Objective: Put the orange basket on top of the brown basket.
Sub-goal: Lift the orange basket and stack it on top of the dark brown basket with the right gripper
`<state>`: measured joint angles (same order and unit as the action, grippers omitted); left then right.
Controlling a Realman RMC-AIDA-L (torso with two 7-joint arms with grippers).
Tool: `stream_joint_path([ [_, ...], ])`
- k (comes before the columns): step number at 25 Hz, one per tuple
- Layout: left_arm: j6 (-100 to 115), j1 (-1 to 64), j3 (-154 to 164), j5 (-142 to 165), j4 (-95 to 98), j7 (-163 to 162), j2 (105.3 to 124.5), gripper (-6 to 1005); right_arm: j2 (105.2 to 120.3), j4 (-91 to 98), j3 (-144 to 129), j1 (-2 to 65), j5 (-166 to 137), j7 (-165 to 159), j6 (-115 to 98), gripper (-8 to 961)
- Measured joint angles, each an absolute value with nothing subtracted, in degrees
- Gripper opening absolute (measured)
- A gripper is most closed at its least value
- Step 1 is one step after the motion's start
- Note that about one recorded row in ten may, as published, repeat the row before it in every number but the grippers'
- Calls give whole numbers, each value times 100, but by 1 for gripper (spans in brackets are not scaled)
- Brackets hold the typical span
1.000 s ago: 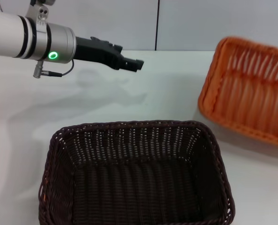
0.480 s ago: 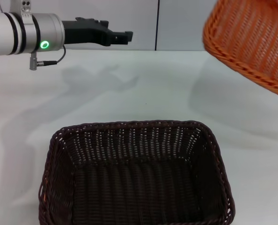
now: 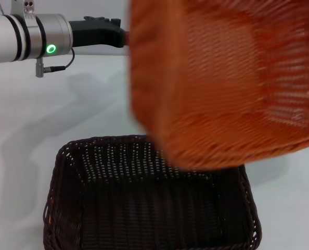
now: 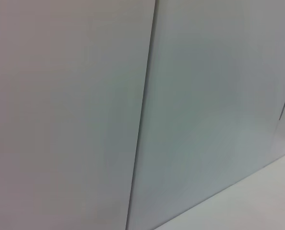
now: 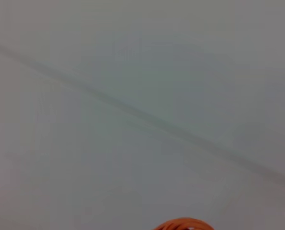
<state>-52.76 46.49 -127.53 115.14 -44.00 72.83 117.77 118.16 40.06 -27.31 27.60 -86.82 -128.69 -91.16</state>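
Note:
My right gripper needs to let go of the orange basket across the open top of the brown basket, toward its far rim [image 3: 149, 174].
The orange basket [image 3: 222, 78] hangs in the air, tilted, close to the head camera, and fills the upper right of the head view. Its lower edge overlaps the far right part of the brown basket [image 3: 107, 156], which stands on the white table near the front. A small piece of the orange rim [image 5: 183, 224] shows in the right wrist view. The right gripper itself is not seen in any view. My left arm [image 3: 40, 41] reaches in at the upper left, well above the table, and the black left gripper body [image 3: 97, 32] has its tip hidden behind the orange basket.
The white table [image 3: 29, 114] stretches left of and behind the brown basket, with a pale wall at the back. The left wrist view shows only wall panels [image 4: 85, 96] and a corner of the table.
The orange basket has risen from the right edge and swung left toward the camera, now over the brown basket. The left arm rose slightly, then stayed put.

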Motion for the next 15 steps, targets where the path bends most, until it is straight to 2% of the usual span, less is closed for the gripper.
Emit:
stream_joint_path([
  [1,-5210,4658,-12753,11508,-4386,7288,11778,830,11874,3723,-3009,2869,-8574,-12726,-9124,227],
  [6,-5135,4667,-12752,11420,-4340,7347,11784,828,11875,2608,-3546,3165,-8163,-12147,-9082,230],
  [15,-5031,4711,-12753,11399,-4235,7439,11777,825,11898,2250,-3765,3067,-8150,-11925,-9114,236],
])
